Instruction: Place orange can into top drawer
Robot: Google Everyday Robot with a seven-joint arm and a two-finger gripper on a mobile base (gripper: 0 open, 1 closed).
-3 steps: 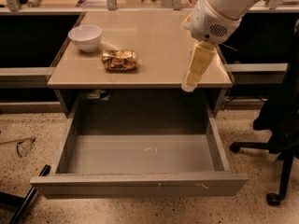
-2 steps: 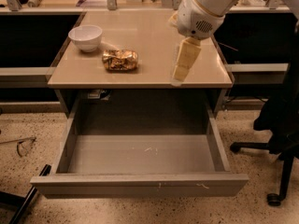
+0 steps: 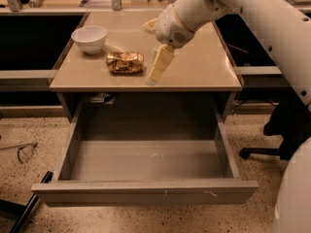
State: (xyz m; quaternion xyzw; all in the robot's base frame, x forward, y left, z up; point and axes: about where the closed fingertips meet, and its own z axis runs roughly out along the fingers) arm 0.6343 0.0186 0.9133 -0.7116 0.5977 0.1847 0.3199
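I should next lower my gripper from above and close it on the middle of the orange can (image 3: pixel 126 61), near the white bowl.
The orange can (image 3: pixel 125 62) lies on its side on the beige tabletop (image 3: pixel 194 69), left of centre, with shiny golden-brown crinkly sides. My gripper (image 3: pixel 154 74) hangs from the white arm just right of the can, its cream fingers pointing down-left, tips close to the table's front edge. It holds nothing. The top drawer (image 3: pixel 146 191) is pulled wide open below the tabletop, its grey inside bare.
A white bowl (image 3: pixel 89 38) stands behind and left of the can. Clutter sits at the table's far edge. A black office chair (image 3: pixel 286 125) stands on the right. Glasses (image 3: pixel 24 152) lie on the speckled floor at left.
The arm has swung left across the tabletop, bringing my gripper from the right part of the table to just beside the can. The can and drawer have not moved.
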